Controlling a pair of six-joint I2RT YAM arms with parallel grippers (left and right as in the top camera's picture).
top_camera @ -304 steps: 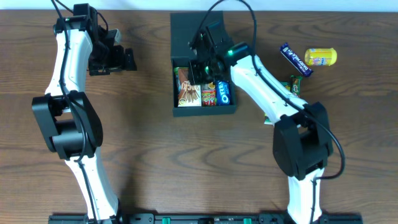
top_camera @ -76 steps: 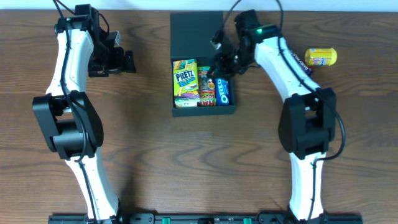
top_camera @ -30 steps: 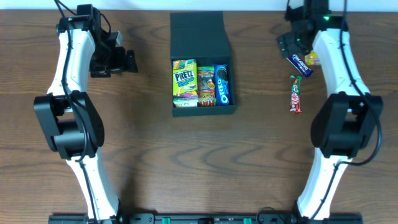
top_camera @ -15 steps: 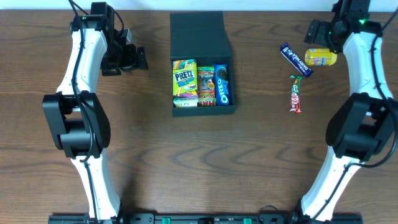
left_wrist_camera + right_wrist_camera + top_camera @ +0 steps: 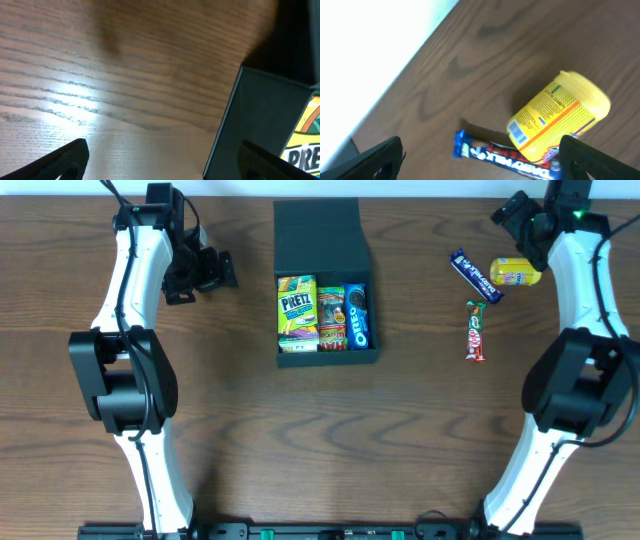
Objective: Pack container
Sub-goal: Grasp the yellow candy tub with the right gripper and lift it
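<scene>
My right gripper is to go next to the labelled body of the yellow can (image 5: 515,272) (image 5: 549,121) beside the blue bar and close there, below the can's cap.
The container (image 5: 330,358) is a dark box at the table's middle back, its flip lid (image 5: 318,235) lying open behind it. Inside stand a Pretz box (image 5: 297,312), a red-green packet (image 5: 331,318) and an Oreo pack (image 5: 358,315). My left gripper (image 5: 215,272) hovers open to the left of the container; in the left wrist view (image 5: 160,162) the container's wall (image 5: 260,115) is at the right. My right gripper (image 5: 512,218) is open and empty at the back right, above a blue bar (image 5: 510,157) and a yellow can (image 5: 560,117).
On the table to the right of the container lie the blue bar (image 5: 474,275), the yellow can (image 5: 515,273) on its side, and a red wafer bar (image 5: 476,331). The table's back edge runs just behind the right gripper.
The right arm has swung from the container to the back right, and its jaws have opened a little wider. The left arm has shifted slightly right, towards the container. A Pretz box now stands inside.
</scene>
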